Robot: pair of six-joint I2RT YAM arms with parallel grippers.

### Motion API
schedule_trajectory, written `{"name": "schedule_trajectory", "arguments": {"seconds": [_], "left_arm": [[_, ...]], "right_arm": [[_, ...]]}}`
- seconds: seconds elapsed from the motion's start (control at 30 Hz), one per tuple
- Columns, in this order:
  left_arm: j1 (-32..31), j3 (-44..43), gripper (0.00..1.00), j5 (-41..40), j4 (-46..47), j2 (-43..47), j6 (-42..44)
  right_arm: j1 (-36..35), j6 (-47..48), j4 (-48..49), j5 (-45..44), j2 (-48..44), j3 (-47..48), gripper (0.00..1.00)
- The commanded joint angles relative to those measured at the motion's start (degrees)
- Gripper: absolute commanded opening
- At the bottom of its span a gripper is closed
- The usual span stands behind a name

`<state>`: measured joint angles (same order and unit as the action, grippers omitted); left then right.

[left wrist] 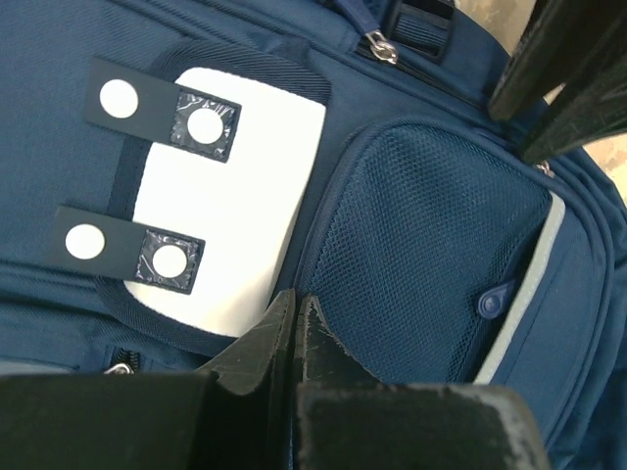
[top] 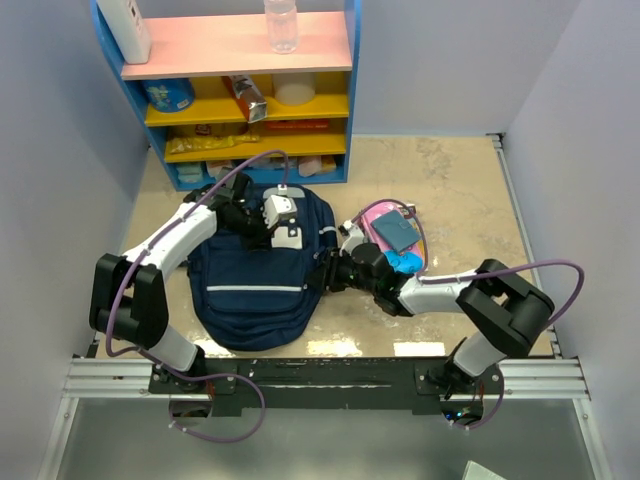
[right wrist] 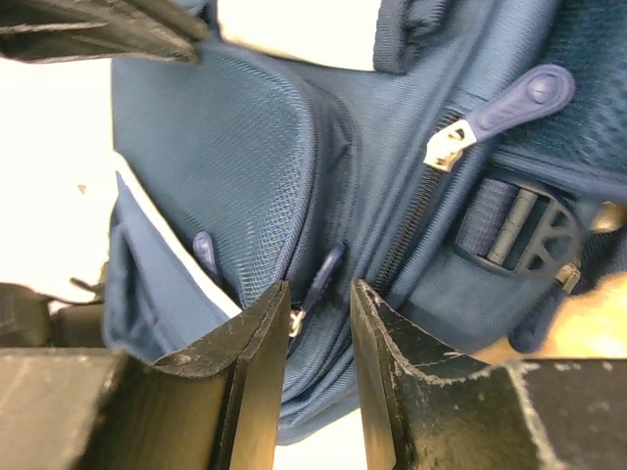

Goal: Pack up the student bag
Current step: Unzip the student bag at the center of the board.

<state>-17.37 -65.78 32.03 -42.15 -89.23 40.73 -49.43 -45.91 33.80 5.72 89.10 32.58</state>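
I should open my right gripper, back off and grip the blue zip pull's loose end from beside the bag (top: 322, 312), because that loose end points away from my right gripper.
The student bag (top: 250, 285), navy with a light stripe and a white patch (left wrist: 235, 186), lies flat on the table at centre left. My left gripper (top: 258, 228) is over the bag's top. In the left wrist view it (left wrist: 294, 305) is shut, with its tips at the edge between the white patch and a mesh pocket (left wrist: 421, 245); nothing shows between the jaws. My right gripper (top: 325, 270) is at the bag's right side. In the right wrist view it (right wrist: 320, 294) is open a little, with a blue zip pull (right wrist: 323, 274) between the jaws.
A pink pencil case (top: 372, 215) with a blue-grey object (top: 395, 232) on it lies right of the bag, beside bright blue items (top: 407, 262). A blue shelf unit (top: 352, 100) with a bottle (top: 281, 25) and boxes stands at the back. Grey walls close both sides.
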Motion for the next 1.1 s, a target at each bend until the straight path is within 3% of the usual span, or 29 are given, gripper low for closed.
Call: {"name": "schedule_trajectory", "arguments": {"seconds": [0.0,0.37,0.6,0.67,0.7,0.8,0.9,1.07], "left_arm": [[-0.2,-1.8,0.0,3.2,4.0,2.6,-2.8],[-0.2,-1.6,0.0,3.1,6.0,2.6,-4.5],[-0.3,-1.5,0.0,2.5,6.3,3.0,-4.5],[-0.2,-1.6,0.0,2.2,6.4,2.8,-4.5],[-0.2,-1.6,0.0,2.2,6.3,2.9,-4.5],[-0.2,-1.7,0.0,1.8,6.0,3.0,-4.2],[-0.2,-1.6,0.0,1.5,5.7,2.8,-4.0],[-0.2,-1.3,0.0,1.7,5.9,2.6,-4.0]], "right_arm": [[-0.4,-4.9,14.3,8.9,1.8,-1.2,0.36],[-0.3,-9.1,24.3,13.5,5.1,-3.0,0.18],[-0.3,-6.7,18.0,10.3,2.3,-4.3,0.09],[-0.3,-5.5,15.2,9.7,0.3,-4.3,0.14],[-0.3,-3.2,13.5,9.1,-0.8,-4.2,0.31],[-0.3,5.5,2.5,6.4,-6.7,-2.9,0.52],[-0.3,13.6,-5.6,3.2,-12.0,-1.7,0.56],[-0.7,26.5,-15.4,-1.8,-16.6,0.2,0.53]]}}
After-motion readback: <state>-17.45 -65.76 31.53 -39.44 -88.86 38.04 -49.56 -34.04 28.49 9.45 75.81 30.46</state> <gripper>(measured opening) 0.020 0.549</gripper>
